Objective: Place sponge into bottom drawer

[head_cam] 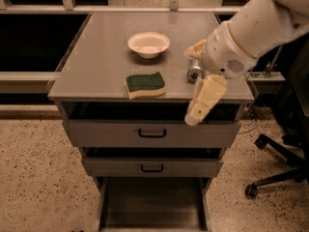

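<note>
I will next move my gripper to the sponge and close it on its end [160, 84] nearest the metal can.
The sponge [145, 85], dark green on top with pale yellow foam below, lies flat near the front edge of the grey cabinet top [96, 66]. The bottom drawer [152, 204] stands pulled open below, and its flat grey floor is bare. My gripper [192, 86] is at the cabinet's front right, to the right of the sponge and apart from it. It is open and empty. One cream finger [205, 99] hangs down over the front edge, and the other [195, 49] sits further back.
A white bowl [148, 44] stands at the back middle of the top. A small metal can [194, 72] lies beside my gripper. Two upper drawers with black loop handles [152, 133] are slightly ajar. An office chair base [275, 170] stands at the right.
</note>
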Motion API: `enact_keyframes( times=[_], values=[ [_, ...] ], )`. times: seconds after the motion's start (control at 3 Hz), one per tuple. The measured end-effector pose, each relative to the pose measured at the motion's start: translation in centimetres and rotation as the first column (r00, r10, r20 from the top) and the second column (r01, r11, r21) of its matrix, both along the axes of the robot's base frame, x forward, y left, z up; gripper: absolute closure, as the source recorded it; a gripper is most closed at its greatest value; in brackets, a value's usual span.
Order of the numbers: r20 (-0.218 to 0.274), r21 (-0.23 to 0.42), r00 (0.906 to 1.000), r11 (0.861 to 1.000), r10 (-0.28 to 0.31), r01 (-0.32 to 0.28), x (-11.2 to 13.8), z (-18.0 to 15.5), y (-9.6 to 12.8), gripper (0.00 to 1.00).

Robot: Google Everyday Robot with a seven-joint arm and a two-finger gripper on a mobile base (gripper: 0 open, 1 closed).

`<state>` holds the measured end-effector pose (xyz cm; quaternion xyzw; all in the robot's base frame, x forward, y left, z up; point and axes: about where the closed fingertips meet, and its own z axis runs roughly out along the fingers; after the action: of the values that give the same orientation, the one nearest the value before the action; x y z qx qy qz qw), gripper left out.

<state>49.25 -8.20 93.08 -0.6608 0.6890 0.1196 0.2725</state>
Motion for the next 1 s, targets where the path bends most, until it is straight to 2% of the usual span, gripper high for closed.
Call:
enact_keyframes(
  times=[0.33, 0.67, 1.0],
  values=[
    [0.035, 0.012, 0.9951, 0.996, 0.092, -0.093, 5.0, 0.4, 2.5, 0.00],
    [0.056, 0.046, 0.9873, 0.987, 0.149, -0.151, 9.1, 0.1, 5.2, 0.00],
    [0.009, 0.117, 0.9851, 0.978, 0.172, -0.172, 10.6, -2.4, 7.7, 0.00]
  ],
)
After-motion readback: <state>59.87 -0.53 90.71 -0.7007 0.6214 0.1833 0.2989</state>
